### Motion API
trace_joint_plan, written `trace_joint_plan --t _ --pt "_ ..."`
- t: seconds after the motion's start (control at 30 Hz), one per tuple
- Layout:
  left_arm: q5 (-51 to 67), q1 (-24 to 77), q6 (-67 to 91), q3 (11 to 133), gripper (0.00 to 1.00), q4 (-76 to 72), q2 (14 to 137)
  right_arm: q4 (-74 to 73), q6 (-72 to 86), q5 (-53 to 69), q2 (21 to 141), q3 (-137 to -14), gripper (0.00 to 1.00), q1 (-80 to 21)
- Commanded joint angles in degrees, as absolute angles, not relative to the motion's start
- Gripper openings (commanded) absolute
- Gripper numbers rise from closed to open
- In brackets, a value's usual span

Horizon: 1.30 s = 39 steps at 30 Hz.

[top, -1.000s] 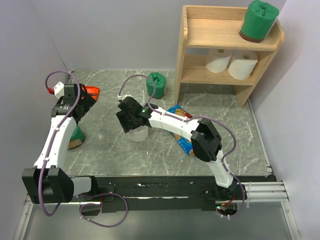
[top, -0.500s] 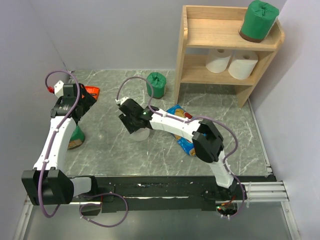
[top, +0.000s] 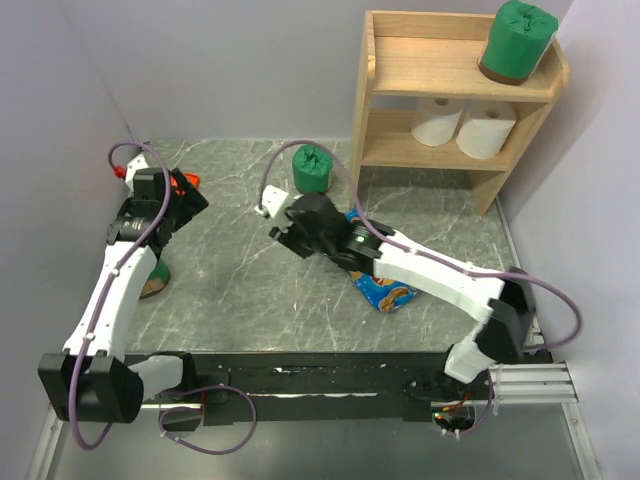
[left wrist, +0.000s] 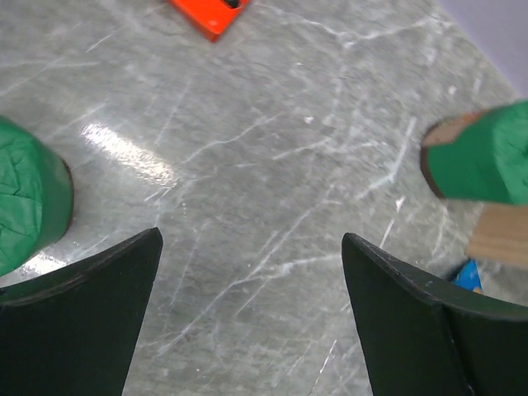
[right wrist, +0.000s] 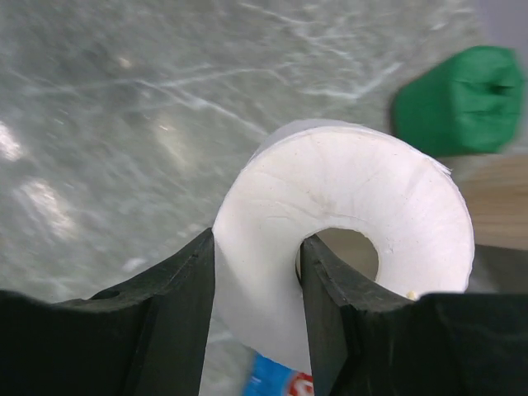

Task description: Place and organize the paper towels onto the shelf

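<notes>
Next, the right gripper releases its white roll on the lower level [top: 394,129], between the shelf's inner side panel and the standing rolls. The held roll is still above the table.
The wood shelf [top: 455,90] stands at the back right, with a green roll [top: 518,40] on its top tier and two white rolls [top: 437,120] on the lower tier. My right gripper [top: 295,225] is shut on a white roll [right wrist: 346,223], one finger inside the core and one outside; it holds the roll above the table, and the roll is hidden in the top view. A green roll [top: 312,168] stands on the table beyond it and also shows in the right wrist view [right wrist: 462,99]. My left gripper [left wrist: 252,243] is open and empty over bare table. Another green roll [top: 152,276] stands beneath the left arm.
A blue chip bag [top: 385,285] lies under the right arm. A red flat tool [top: 186,182] lies at the back left by my left gripper [top: 175,200]. Grey walls close in the left, back and right sides.
My right gripper has lifted the white roll off the table and moved it right and back, towards the shelf. My left gripper has shifted slightly right, staying open.
</notes>
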State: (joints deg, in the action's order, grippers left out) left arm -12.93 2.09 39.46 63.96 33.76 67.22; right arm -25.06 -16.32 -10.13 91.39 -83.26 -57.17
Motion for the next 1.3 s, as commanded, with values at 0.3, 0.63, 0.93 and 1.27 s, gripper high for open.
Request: trace_joint_plan --t 0.3,0.63,0.93,1.27 --pt "-9.7 5.4 35.7 63.1 0.96 29.1 63.9 -5.1 -50.1 -12.7 67.8 -63.6 0.44 -41.3" --pt "-9.2 5.7 35.6 63.0 0.96 28.9 63.6 -2.4 -54.8 -3.8 68.2 -66.1 0.43 -28.9" --pt "-8.9 5.9 35.5 63.0 0.96 28.7 63.4 -0.8 -57.0 3.9 73.7 -71.7 0.43 -23.0" --pt "-8.8 6.0 35.5 63.0 0.96 28.8 63.2 -0.8 -59.4 7.7 80.6 -77.6 0.43 -20.9"
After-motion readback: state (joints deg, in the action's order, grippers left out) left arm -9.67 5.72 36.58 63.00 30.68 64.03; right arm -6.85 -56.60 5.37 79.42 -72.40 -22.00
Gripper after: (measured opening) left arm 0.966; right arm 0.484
